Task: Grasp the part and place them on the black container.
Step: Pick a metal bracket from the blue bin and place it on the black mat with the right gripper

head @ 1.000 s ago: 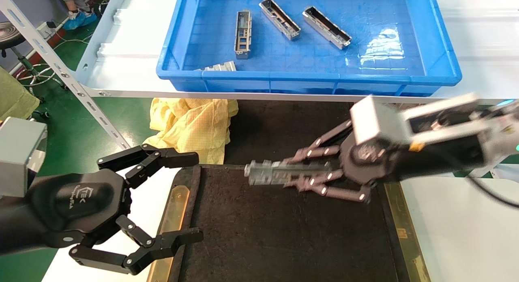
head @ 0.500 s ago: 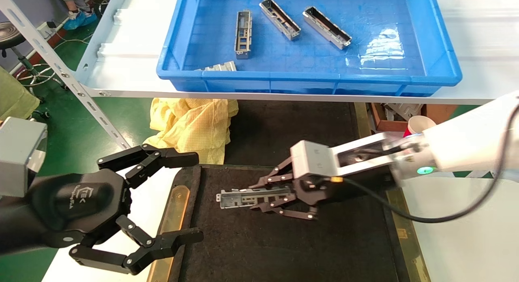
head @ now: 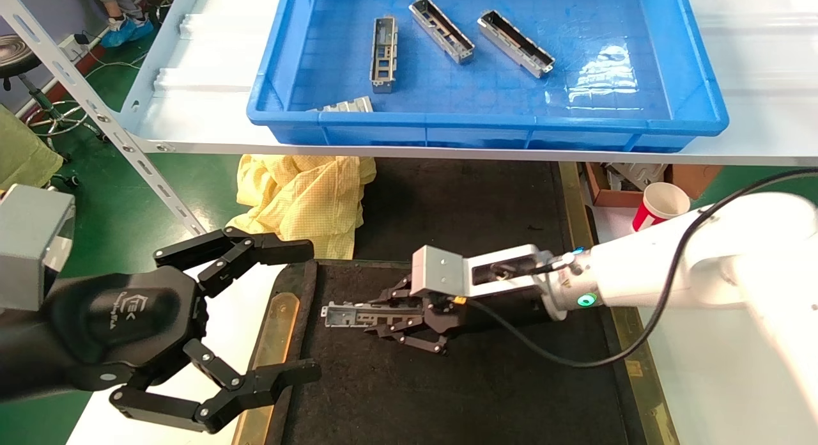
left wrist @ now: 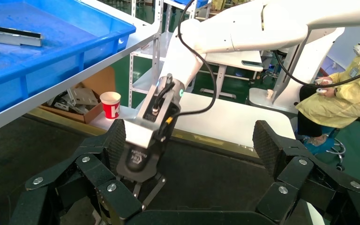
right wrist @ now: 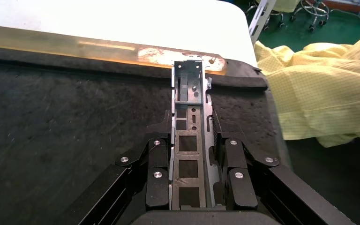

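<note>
The part, now held flat at the black container, will be let go by my right gripper on the black container's corner (head: pixel 349 314) (right wrist: pixel 194 124) near the yellow cloth, close to the piece of brass.
My right gripper (head: pixel 391 317) is shut on the part (head: pixel 354 315), a slim silver-grey metal channel with rectangular cutouts. It holds the part flat, low over or on the black container (head: pixel 447 394), near the container's far left corner. In the right wrist view the fingers (right wrist: pixel 159 154) press both long sides of the part (right wrist: pixel 191 84), whose free end reaches towards the brass strip. My left gripper (head: pixel 307 307) is open and empty beside the container's left edge. In the left wrist view its pads (left wrist: pixel 267 145) stand wide apart.
A deep blue crate (head: pixel 486 122) on the shelf behind holds several more parts (head: pixel 382 52). A yellow cloth (head: pixel 303 195) lies beyond the tray's far left corner. A red paper cup (head: pixel 658 205) stands at the right. Brass strips (head: pixel 271 343) line the tray's sides.
My right gripper has moved left and down with the part, from above the tray's far edge to low over its felt surface. The left arm has not moved.
</note>
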